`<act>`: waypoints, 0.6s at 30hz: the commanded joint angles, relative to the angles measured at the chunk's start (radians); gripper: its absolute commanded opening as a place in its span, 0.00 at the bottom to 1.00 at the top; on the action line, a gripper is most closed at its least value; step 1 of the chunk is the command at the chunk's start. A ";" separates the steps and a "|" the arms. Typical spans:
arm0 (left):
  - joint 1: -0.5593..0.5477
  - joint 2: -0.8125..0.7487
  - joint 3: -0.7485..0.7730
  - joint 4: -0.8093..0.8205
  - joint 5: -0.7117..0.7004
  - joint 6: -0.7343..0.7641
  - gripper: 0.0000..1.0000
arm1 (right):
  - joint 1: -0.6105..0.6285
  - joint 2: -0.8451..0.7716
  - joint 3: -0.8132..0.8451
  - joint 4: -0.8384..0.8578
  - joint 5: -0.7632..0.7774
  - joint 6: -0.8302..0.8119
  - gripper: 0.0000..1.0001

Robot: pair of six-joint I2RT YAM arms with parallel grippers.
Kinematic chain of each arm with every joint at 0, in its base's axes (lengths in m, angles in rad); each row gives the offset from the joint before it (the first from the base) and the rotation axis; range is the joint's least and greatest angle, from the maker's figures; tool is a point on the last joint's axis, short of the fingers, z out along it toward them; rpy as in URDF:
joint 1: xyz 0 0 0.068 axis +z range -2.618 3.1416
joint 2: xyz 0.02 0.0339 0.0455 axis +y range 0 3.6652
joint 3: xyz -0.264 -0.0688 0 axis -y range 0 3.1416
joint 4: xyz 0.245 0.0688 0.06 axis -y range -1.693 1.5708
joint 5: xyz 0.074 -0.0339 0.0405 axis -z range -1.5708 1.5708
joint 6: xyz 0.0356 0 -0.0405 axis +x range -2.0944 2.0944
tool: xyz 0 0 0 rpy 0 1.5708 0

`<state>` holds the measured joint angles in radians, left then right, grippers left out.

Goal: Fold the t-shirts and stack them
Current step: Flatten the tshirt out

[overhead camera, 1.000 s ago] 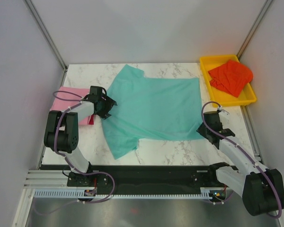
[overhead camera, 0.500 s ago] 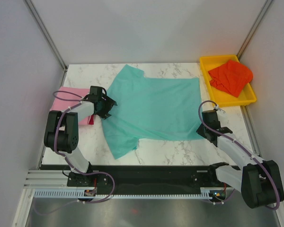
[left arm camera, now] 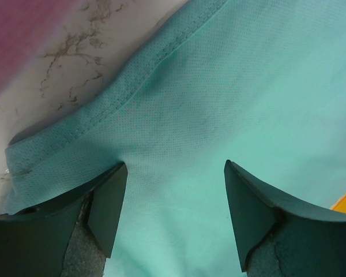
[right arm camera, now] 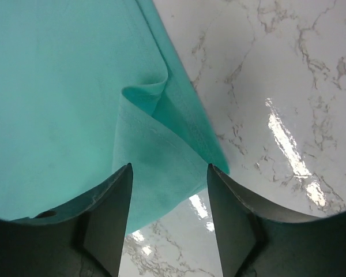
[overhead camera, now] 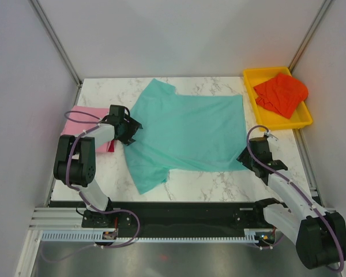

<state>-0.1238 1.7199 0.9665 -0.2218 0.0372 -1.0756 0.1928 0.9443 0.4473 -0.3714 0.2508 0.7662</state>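
Observation:
The hem corner of the teal t-shirt is doubled over on itself, so the robot's right gripper will grip the hem corner's tip (right arm camera: 221, 160) and pull it away from the t-shirt before folding.
The teal t-shirt (overhead camera: 187, 135) lies spread flat on the marble table, one sleeve toward the near edge. My left gripper (overhead camera: 128, 131) sits low at the shirt's left side. Its jaws (left arm camera: 175, 164) are open, with teal cloth (left arm camera: 230, 86) lying flat under the gap. My right gripper (overhead camera: 246, 157) is at the shirt's near right corner. It is also open (right arm camera: 169, 166), with the folded-over hem corner (right arm camera: 155, 150) under and just beyond the gap. A pink t-shirt (overhead camera: 83, 118) lies folded at the left edge, behind the left arm. An orange-red t-shirt (overhead camera: 281, 94) lies crumpled in the yellow tray.
The yellow tray (overhead camera: 251, 81) stands at the back right corner. Bare marble (right arm camera: 277, 86) shows to the right of the teal hem and along the near edge (overhead camera: 213, 184). Grey walls enclose the table on three sides. Both arm bases stand on the black rail at the front.
My right arm has shifted slightly at the teal shirt's near right corner. The left arm and the shirts have not moved.

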 commanded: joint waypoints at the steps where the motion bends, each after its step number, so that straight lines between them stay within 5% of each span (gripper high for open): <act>1: 0.003 -0.005 -0.017 -0.037 -0.026 0.016 0.77 | 0.000 0.031 0.016 -0.014 0.033 0.012 0.63; 11: 0.003 -0.005 -0.014 -0.039 -0.028 0.016 0.77 | -0.001 0.137 0.001 0.049 0.012 0.031 0.44; 16: 0.003 -0.005 -0.011 -0.039 -0.026 0.016 0.77 | 0.000 0.105 -0.018 0.045 -0.001 0.042 0.08; 18: 0.003 -0.005 -0.012 -0.040 -0.028 0.016 0.77 | 0.000 0.084 -0.025 0.023 0.005 0.047 0.03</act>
<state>-0.1238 1.7195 0.9665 -0.2222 0.0368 -1.0756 0.1928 1.0649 0.4316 -0.3454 0.2485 0.7975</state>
